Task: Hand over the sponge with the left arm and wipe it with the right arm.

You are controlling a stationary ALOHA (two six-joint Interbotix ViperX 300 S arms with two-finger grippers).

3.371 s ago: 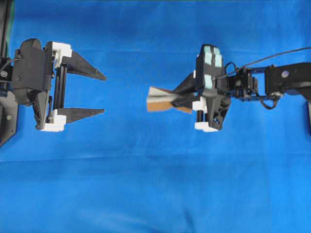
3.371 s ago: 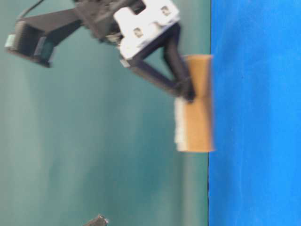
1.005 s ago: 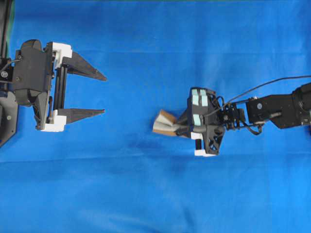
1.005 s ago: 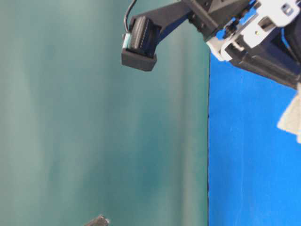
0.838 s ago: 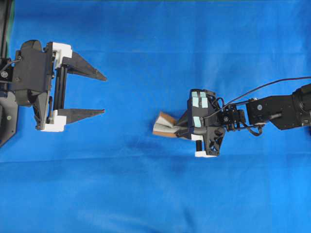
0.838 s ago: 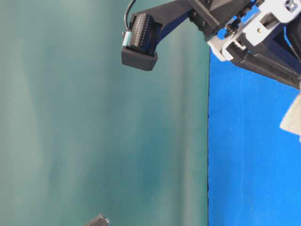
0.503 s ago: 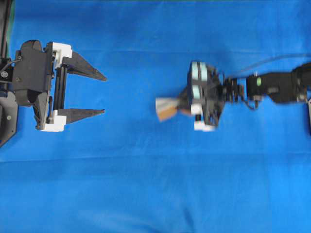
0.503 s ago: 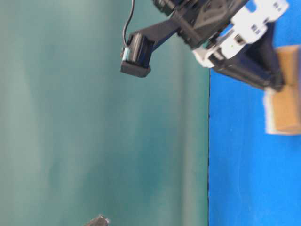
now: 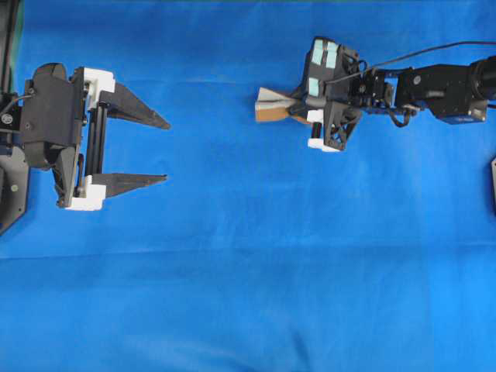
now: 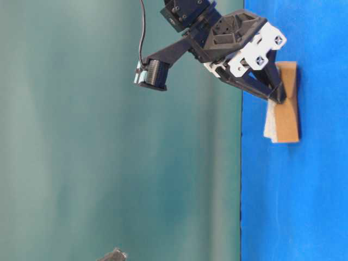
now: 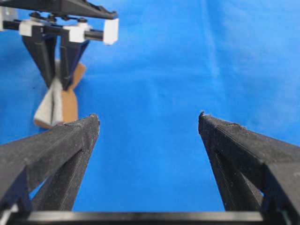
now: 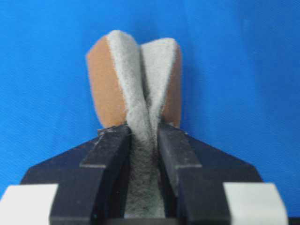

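I need to use my right gripper to lay the sponge down on the bare blue cloth (image 9: 276, 161), beside the white mount at the base of that same gripper's lower finger.
The sponge (image 9: 271, 107) is pinched at the top middle of the overhead view by my right gripper (image 9: 294, 109), which is shut on it. Its grey face is folded inward and its orange-brown layer bulges out on both sides (image 12: 136, 84). In the table-level view the sponge (image 10: 286, 111) lies against the blue cloth below the right gripper (image 10: 279, 98). My left gripper (image 9: 166, 150) stands open and empty at the far left. Seen from the left wrist, the sponge (image 11: 55, 102) is far ahead to the left of the left gripper (image 11: 149, 119).
A blue cloth (image 9: 256, 271) covers the whole table. The right arm's black cable (image 9: 434, 51) arcs above its wrist. A black arm mount (image 9: 9, 186) sits at the left edge. A teal wall (image 10: 109, 163) fills the left of the table-level view.
The right arm has swept the gripped sponge across the cloth from the middle toward the far edge. The left arm has not moved and stays open.
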